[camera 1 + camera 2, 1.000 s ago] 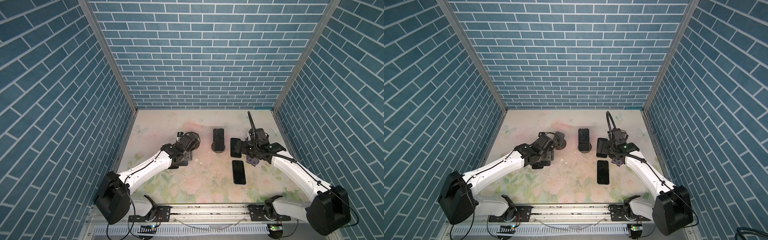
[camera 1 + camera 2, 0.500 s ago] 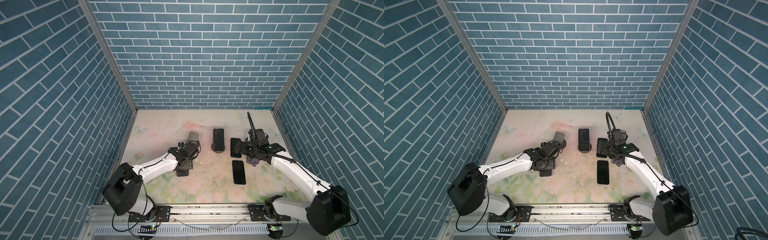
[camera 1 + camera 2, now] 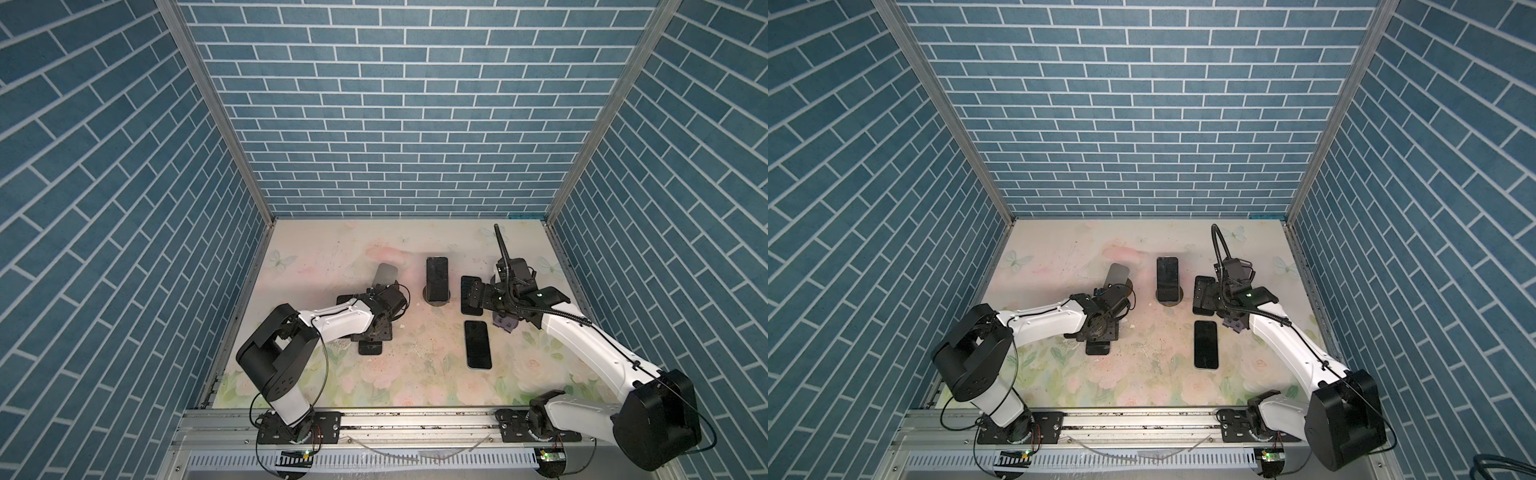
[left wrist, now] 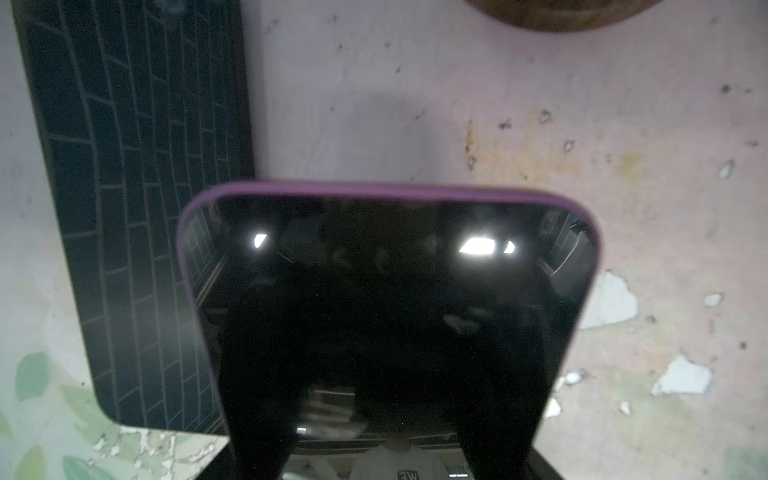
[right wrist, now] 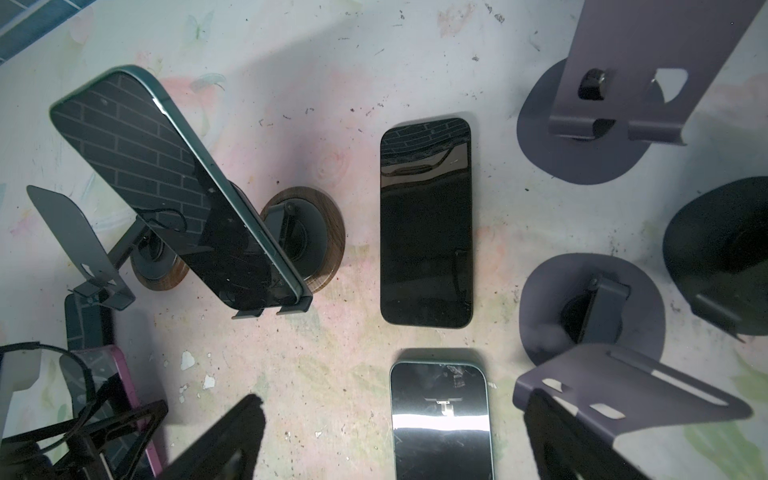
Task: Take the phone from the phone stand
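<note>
The robot's left gripper needs to release the purple-cased phone on the table (image 3: 376, 326) (image 4: 428, 331) next to the flat phone, before the bare grey stand. The purple-cased phone is now low over the table.
My left gripper (image 3: 374, 332) (image 4: 382, 332) is shut on a purple-cased phone (image 4: 386, 232), gripping its two long sides. The phone's free end (image 3: 370, 348) (image 3: 1097, 348) shows low over the table, in front of the arm. Behind it the grey phone stand (image 3: 386, 274) (image 3: 1117, 274) stands bare on its wooden base. My right gripper (image 3: 484, 301) (image 5: 395, 449) hangs open at the right with nothing between its fingers (image 5: 224, 440).
A second phone (image 3: 436, 276) (image 5: 178, 187) leans on a wood-based stand (image 3: 436, 300) mid-table. Flat phones lie at the left (image 4: 133, 208), by the right gripper (image 3: 471, 295) (image 5: 426, 220), and in front of it (image 3: 478, 345) (image 5: 440, 419). Purple stands (image 5: 590, 291) crowd the right.
My left arm has come down toward the table with the purple-cased phone. The right arm has not moved.
</note>
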Controlling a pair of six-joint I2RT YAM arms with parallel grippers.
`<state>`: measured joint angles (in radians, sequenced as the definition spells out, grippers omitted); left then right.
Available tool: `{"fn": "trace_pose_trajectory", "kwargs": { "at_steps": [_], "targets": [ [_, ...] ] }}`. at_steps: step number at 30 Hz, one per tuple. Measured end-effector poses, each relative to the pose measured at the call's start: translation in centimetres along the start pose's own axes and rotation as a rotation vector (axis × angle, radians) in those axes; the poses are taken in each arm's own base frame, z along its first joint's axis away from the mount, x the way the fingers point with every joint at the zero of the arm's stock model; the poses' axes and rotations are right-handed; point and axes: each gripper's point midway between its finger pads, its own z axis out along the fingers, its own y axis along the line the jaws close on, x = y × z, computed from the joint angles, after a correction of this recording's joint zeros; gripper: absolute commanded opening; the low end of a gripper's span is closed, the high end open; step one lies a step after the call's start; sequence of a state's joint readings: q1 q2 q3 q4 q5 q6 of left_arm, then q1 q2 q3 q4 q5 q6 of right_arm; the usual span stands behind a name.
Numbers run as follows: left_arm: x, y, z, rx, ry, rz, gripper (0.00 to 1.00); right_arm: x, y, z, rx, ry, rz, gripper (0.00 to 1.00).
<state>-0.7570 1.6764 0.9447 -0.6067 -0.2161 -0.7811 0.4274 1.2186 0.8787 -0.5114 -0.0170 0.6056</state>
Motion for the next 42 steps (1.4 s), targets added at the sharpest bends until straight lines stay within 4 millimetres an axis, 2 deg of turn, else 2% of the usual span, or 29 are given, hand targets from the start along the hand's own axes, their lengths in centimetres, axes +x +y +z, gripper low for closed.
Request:
{"fn": "trace_pose_trajectory", "kwargs": {
  "at_steps": [19,25,31,42],
  "targets": [
    [-1.5,-1.8,0.5,0.005,-0.007,0.031,0.61,0.4,-0.1,0.8,0.008,0.026,0.001,0.98],
    [-1.6,-1.8,0.6,-0.007,-0.006,0.035,0.63,0.4,-0.2,0.9,0.01,0.03,0.001,0.98],
    [-1.7,-1.8,0.6,-0.028,-0.005,0.049,0.7,0.6,-0.2,1.2,0.016,0.039,0.001,0.99],
    [-1.7,-1.8,0.5,-0.031,-0.007,0.051,0.72,0.7,-0.3,1.3,0.018,0.044,0.001,0.99]
  ]
}}
